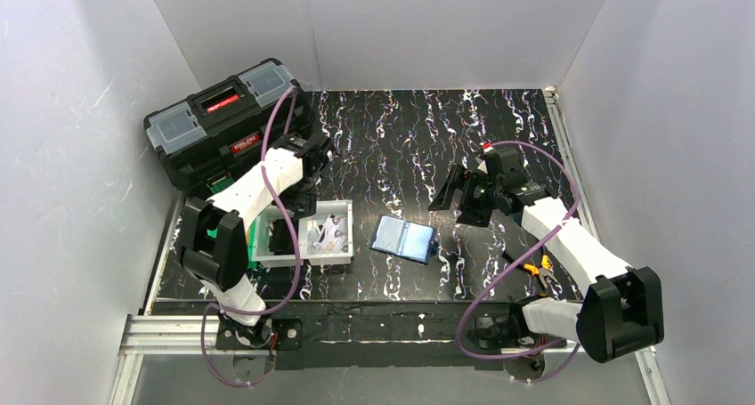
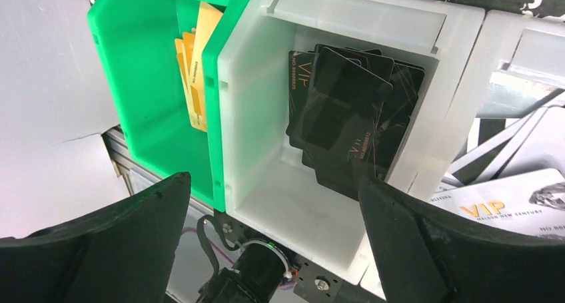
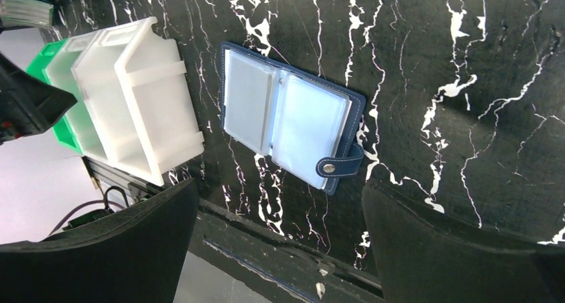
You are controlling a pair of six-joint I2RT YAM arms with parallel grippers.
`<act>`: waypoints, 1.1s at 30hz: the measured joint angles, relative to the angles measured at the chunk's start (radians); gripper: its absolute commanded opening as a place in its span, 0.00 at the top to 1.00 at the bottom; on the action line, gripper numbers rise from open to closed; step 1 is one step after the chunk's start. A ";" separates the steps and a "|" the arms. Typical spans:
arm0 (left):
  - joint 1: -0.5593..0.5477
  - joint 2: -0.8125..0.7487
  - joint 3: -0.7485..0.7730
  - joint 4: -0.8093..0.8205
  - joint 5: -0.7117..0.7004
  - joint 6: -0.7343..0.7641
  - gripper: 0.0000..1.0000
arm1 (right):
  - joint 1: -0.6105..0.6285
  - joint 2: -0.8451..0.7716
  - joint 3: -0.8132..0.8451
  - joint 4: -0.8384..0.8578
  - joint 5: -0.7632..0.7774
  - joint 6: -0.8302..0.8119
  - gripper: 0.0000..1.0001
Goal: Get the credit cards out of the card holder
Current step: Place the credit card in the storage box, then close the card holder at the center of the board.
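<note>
The card holder's snap strap (image 1: pixel 434 247) (image 3: pixel 345 164) is the next place for my right gripper to go to and close on, so that it can lift the navy cover.
The navy card holder (image 1: pixel 403 238) (image 3: pixel 286 116) lies spread open on the black marbled table, its pale pockets facing up and its snap strap at one edge. Yellow-orange credit cards (image 2: pixel 193 76) stand on edge inside a green bin (image 2: pixel 140 96). My left gripper (image 2: pixel 273 250) (image 1: pixel 289 229) hangs open above the bins with nothing between its fingers. My right gripper (image 3: pixel 276 243) (image 1: pixel 458 196) hovers open a little to the right of the holder, also empty.
A white bin (image 2: pixel 266 183) next to the green one holds several black cards (image 2: pixel 353 110). Another white bin (image 2: pixel 460 70) holds white VIP cards (image 2: pixel 506 206). A black toolbox (image 1: pixel 227 120) stands at the back left. Orange-handled pliers (image 1: pixel 537 267) lie near the right arm.
</note>
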 measured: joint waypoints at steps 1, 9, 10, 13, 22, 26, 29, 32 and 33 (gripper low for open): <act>0.000 -0.011 0.003 -0.003 0.001 0.002 0.02 | 0.000 0.000 0.000 -0.006 0.004 0.002 0.02; 0.000 -0.093 0.038 -0.006 0.084 0.040 0.02 | 0.012 0.014 0.026 -0.053 0.089 0.013 0.02; 0.000 -0.107 0.049 -0.001 0.112 0.046 0.02 | 0.018 0.019 0.033 -0.058 0.103 0.015 0.02; 0.003 -0.162 0.073 0.030 0.226 0.063 0.02 | 0.039 0.027 0.043 -0.061 0.131 0.030 0.02; 0.005 -0.224 0.053 0.189 0.642 0.075 0.02 | 0.167 0.102 0.116 -0.085 0.197 0.079 0.02; 0.005 -0.213 0.024 0.245 0.762 0.070 0.02 | 0.232 0.161 0.150 -0.087 0.217 0.109 0.02; 0.005 -0.198 0.016 0.280 0.813 0.064 0.02 | 0.267 0.215 0.182 -0.090 0.231 0.121 0.02; 0.005 -0.194 0.004 0.303 0.839 0.061 0.02 | 0.292 0.262 0.212 -0.092 0.236 0.129 0.02; 0.005 -0.194 0.001 0.309 0.845 0.060 0.02 | 0.298 0.277 0.223 -0.094 0.237 0.131 0.02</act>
